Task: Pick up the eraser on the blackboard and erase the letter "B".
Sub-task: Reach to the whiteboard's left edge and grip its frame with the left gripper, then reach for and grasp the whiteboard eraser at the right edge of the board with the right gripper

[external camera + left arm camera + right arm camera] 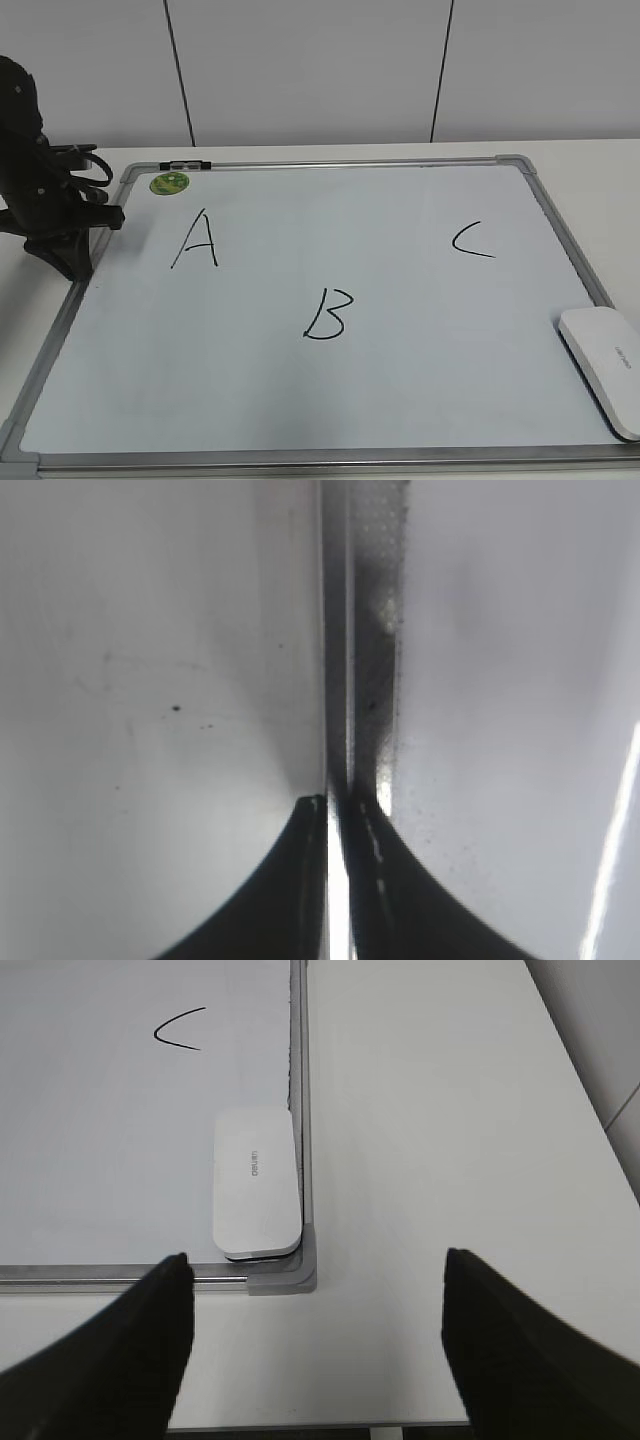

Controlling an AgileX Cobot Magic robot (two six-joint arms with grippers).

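Observation:
Next, the right gripper grabs the far half (603,350) (254,1157) of the eraser, closing across its long sides next to its small lettering.
The whiteboard (300,455) lies flat on the table, a white board with a silver frame. It bears a black "A" (197,240), the letter "B" (327,314) in the middle and a "C" (472,240). The eraser (603,368) lies in the board's near right corner. The right wrist view shows it (256,1182) against the frame (100,1274), below the "C" (180,1030). My right gripper (317,1256) is open and empty, above the table just short of that corner. My left gripper (335,802) is closed on the board's left frame (72,262), holding it.
A round green sticker (169,183) and a small black clip (185,164) sit at the board's far left corner. White table (600,170) surrounds the board; its front edge (300,1426) is near my right gripper. A wall stands behind.

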